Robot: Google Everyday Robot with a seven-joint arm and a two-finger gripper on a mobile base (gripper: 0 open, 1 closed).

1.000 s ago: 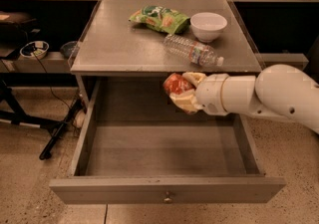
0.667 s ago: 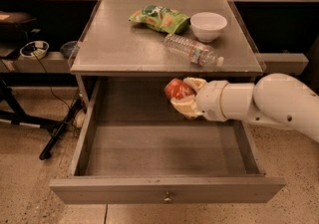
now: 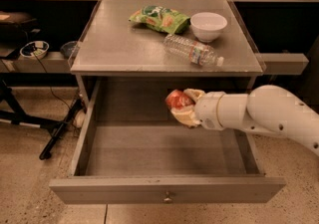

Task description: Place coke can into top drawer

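Note:
Next, my gripper sets the coke can, now held above the drawer's inside, down and releases it on the bare bottom near the middle of the top drawer (image 3: 171, 133).
The coke can (image 3: 177, 100) is a small red-orange can held in my gripper (image 3: 185, 108). The gripper reaches in from the right on a white arm and is shut on the can. It holds the can above the inside of the top drawer (image 3: 164, 189), near the middle and toward the back. The drawer is pulled fully open; its grey front panel with a small round knob (image 3: 168, 198) faces me. The drawer floor below the can is bare.
On the cabinet top (image 3: 114, 49) lie a green snack bag (image 3: 159, 19), a white bowl (image 3: 208, 25) and a clear plastic water bottle (image 3: 193, 51) on its side. Shelves with cables and a dish stand to the left (image 3: 35, 49).
My gripper with the can has moved a little to the left and down, further over the open drawer. The drawer and the things on top have not moved.

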